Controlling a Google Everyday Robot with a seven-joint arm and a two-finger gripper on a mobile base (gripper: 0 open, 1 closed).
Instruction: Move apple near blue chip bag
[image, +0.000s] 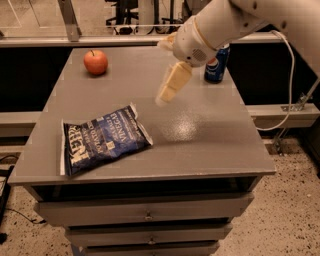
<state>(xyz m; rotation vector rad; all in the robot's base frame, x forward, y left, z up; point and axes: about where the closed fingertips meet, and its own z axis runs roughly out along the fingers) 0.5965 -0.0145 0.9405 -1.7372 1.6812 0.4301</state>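
Next, I grip the middle of the orange-red apple (97, 64) at the grey table's far corner.
The orange-red apple (95, 62) stands at the far left corner of the grey table (210, 145). The dark blue chip bag (102, 140) lies flat near the table's front left. My gripper (170, 86) hangs above the middle of the table, right of the apple and above and right of the bag. It touches neither and holds nothing that I can see.
A blue Pepsi can (217, 63) stands at the far right of the table, partly behind my arm. A white cable (292, 85) runs down at the right. The table has drawers (145, 212) below its front edge.
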